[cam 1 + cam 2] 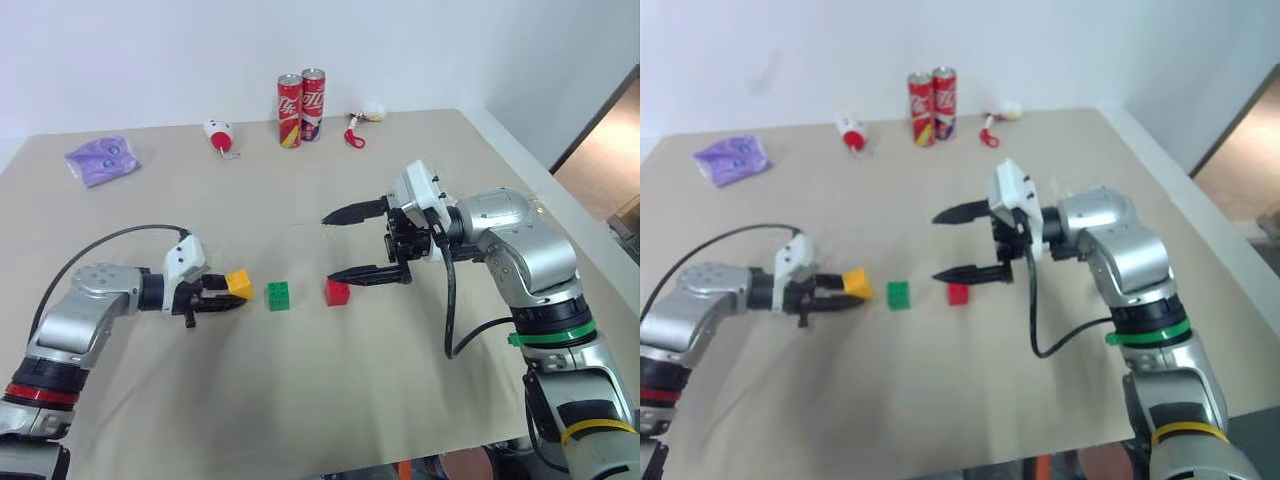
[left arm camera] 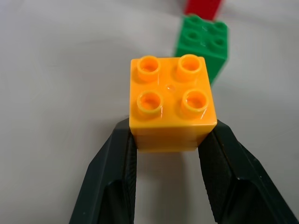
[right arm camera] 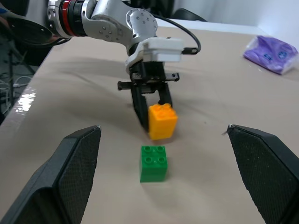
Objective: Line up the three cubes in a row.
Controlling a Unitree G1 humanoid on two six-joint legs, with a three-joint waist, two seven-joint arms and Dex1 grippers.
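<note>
Next, my left gripper sets the yellow-orange cube down on the table a short gap from the green cube (image 1: 215,303), on the opposite side from the red cube, and lets it go.
The three cubes sit in a line across the table's middle. The red cube (image 1: 338,292) is on the right and the green cube (image 1: 278,295) is in the middle. At the left end is the yellow-orange cube (image 1: 238,284), slightly tilted and low at the table's surface, a short gap from the green one. My left gripper (image 1: 218,296) is shut on it, and its fingers (image 2: 114,177) press both sides below the studded top (image 2: 172,93). My right gripper (image 1: 329,248) hangs open just above and behind the red cube, pointing left, with nothing between its fingers (image 3: 70,172).
Two red soda cans (image 1: 301,108) stand at the table's far edge. A purple pouch (image 1: 102,160) lies at the far left. Small red-and-white objects (image 1: 220,137) (image 1: 357,131) lie on either side of the cans. The table's right edge (image 1: 560,215) runs close past my right arm.
</note>
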